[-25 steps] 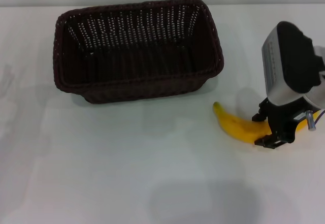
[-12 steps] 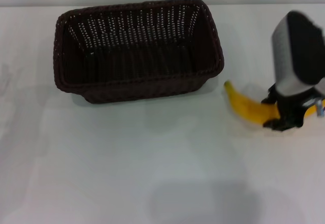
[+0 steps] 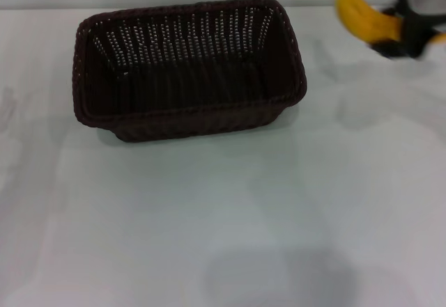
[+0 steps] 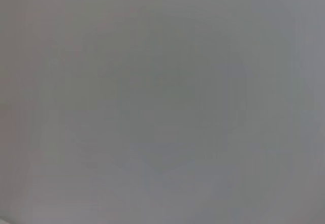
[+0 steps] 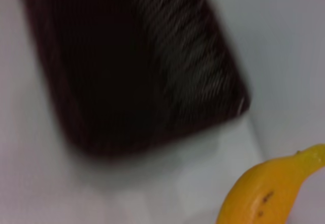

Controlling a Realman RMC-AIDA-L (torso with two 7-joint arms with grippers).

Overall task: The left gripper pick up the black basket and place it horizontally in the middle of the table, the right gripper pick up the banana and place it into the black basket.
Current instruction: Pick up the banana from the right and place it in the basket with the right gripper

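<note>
I should use my right gripper to set the banana, now hanging higher than the basket's rim, down inside the black basket, lengthwise (image 3: 204,102) (image 5: 66,16) against the basket's near long side.
The black basket (image 3: 188,67) stands lengthwise across the white table (image 3: 209,216), in the upper left-middle of the head view. My right gripper (image 3: 404,32) is at the top right, well above the table, shut on the yellow banana (image 3: 359,11). The banana hangs in the air to the right of the basket and higher than its rim. The right wrist view shows the basket (image 5: 132,66) below and the banana's end (image 5: 269,188) in the foreground. My left gripper is out of view; the left wrist view shows only plain grey.
The basket is empty inside. Bare tabletop lies in front of the basket and to its right, where the banana lay. The table's far edge (image 3: 139,8) runs just behind the basket.
My right gripper has lifted the banana off the table and risen toward the top right of the head view. The basket has not moved.
</note>
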